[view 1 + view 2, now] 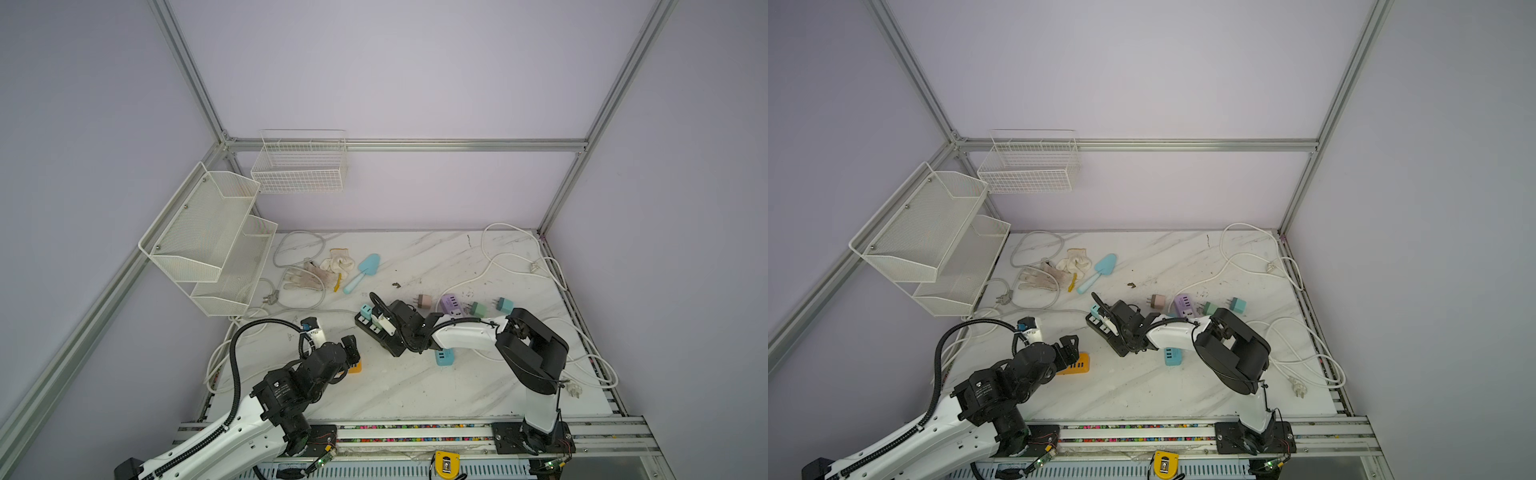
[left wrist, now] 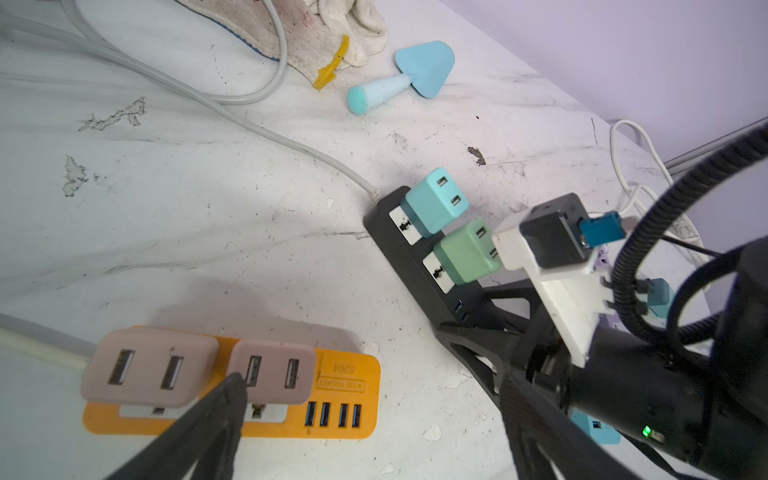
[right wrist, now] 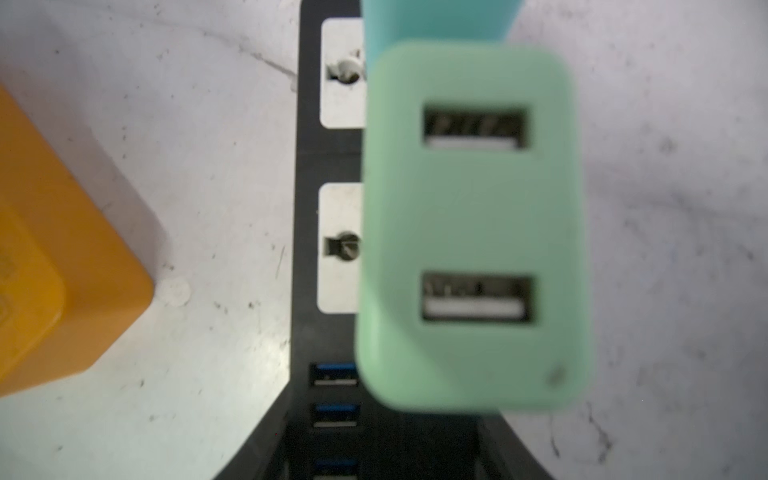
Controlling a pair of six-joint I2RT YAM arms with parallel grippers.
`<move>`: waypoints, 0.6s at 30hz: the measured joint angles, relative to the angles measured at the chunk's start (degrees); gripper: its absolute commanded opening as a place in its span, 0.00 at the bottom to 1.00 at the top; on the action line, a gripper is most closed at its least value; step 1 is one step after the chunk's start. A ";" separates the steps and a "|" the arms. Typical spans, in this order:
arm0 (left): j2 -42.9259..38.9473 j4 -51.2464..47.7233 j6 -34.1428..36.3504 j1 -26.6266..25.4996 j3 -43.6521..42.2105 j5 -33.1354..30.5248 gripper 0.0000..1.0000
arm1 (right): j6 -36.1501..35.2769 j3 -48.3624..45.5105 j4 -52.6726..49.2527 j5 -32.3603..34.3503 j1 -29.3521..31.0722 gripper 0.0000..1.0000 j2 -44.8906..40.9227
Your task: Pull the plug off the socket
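The robot's right gripper will release the black power strip between the orange power strip and the blue hub (image 1: pixel 404 350).
A black power strip (image 2: pixel 399 245) lies mid-table with a teal plug (image 2: pixel 434 199) and a green plug (image 2: pixel 465 253) seated in its sockets. My right gripper (image 3: pixel 390 428) hangs over the strip's USB end, beside the green plug (image 3: pixel 473 216), a finger down each side of the strip and shut on it. In both top views this gripper (image 1: pixel 388 328) covers the strip (image 1: pixel 1100 326). My left gripper (image 2: pixel 372 378) stands open above an orange power strip (image 2: pixel 345 370) that holds two pink plugs (image 2: pixel 272 372). One of its fingers (image 2: pixel 224 415) overlaps the nearer pink plug.
Loose plugs and a purple hub (image 1: pixel 451 303) lie behind the right arm, and a blue hub (image 1: pixel 444 357) beside it. Work gloves (image 1: pixel 316 270) and a blue trowel (image 1: pixel 361 272) sit at the back. White cables (image 1: pixel 519 257) loop along the right. Wire baskets (image 1: pixel 208 241) hang at the left.
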 measured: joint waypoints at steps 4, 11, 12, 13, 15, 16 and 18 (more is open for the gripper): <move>1.01 1.16 0.02 0.00 0.00 0.61 0.95 | 5.16 -5.18 -0.74 2.29 0.57 0.43 -5.25; 4.66 4.04 0.11 0.00 0.00 1.79 0.95 | 14.91 -12.98 -1.18 6.95 2.75 0.42 -12.41; 5.40 4.61 0.11 0.00 0.00 2.10 0.95 | 16.46 -13.77 -1.22 7.80 3.45 0.42 -12.94; 6.21 5.05 0.15 0.00 0.00 2.29 0.95 | 17.97 -14.45 -1.14 8.68 4.24 0.42 -13.33; 7.56 5.86 0.33 0.00 0.00 2.69 0.95 | 20.70 -15.69 -1.03 10.27 5.70 0.42 -14.12; 8.24 6.27 0.50 0.00 0.00 2.93 0.95 | 22.08 -16.24 -0.98 11.04 6.34 0.42 -14.49; 9.27 6.91 0.59 0.00 0.02 3.45 0.95 | 24.52 -17.18 -0.61 11.96 7.50 0.43 -14.93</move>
